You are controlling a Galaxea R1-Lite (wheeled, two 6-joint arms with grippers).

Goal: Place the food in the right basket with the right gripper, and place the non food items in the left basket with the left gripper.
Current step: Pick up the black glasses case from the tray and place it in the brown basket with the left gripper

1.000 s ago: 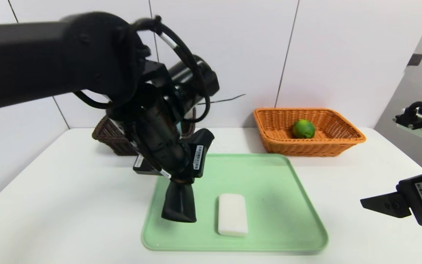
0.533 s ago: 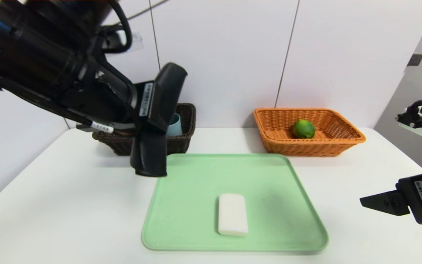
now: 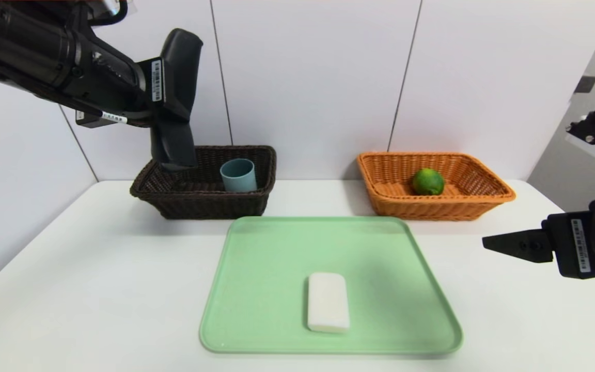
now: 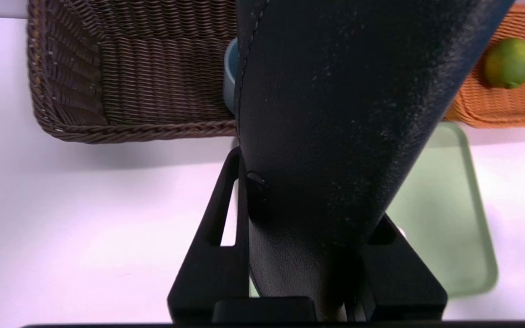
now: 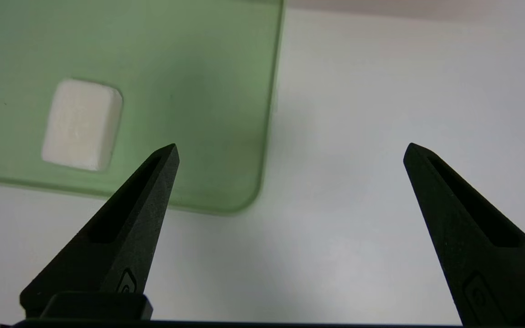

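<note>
My left gripper is to release the black glasses case inside the dark brown basket [image 3: 185, 181] [image 4: 159, 104], next to the blue-teal cup.
My left gripper [image 3: 172, 101] is shut on the long black glasses case [image 3: 174, 139], high over the left end of the dark brown left basket [image 3: 199, 204]. The glasses case hangs down toward the basket, its lower end just above the rim. A blue-teal cup [image 3: 238, 175] stands upright inside that basket. The green lime [image 3: 427, 181] lies in the orange-tan right basket [image 3: 463, 202]. A white soap-like block [image 3: 328, 301] rests on the green tray [image 3: 406, 268]. My right gripper [image 5: 290, 150] hovers open and empty above the table to the right of the tray.
The tray sits mid-table in front of both baskets, which stand against the white back wall. Bare white tabletop [image 3: 96, 268] lies to the left and right of the tray. The table's right edge is close behind my right gripper.
My left gripper has lifted the black glasses case off the tray and carried it up, back and left to above the dark basket. My right gripper has risen slightly and edged inward.
</note>
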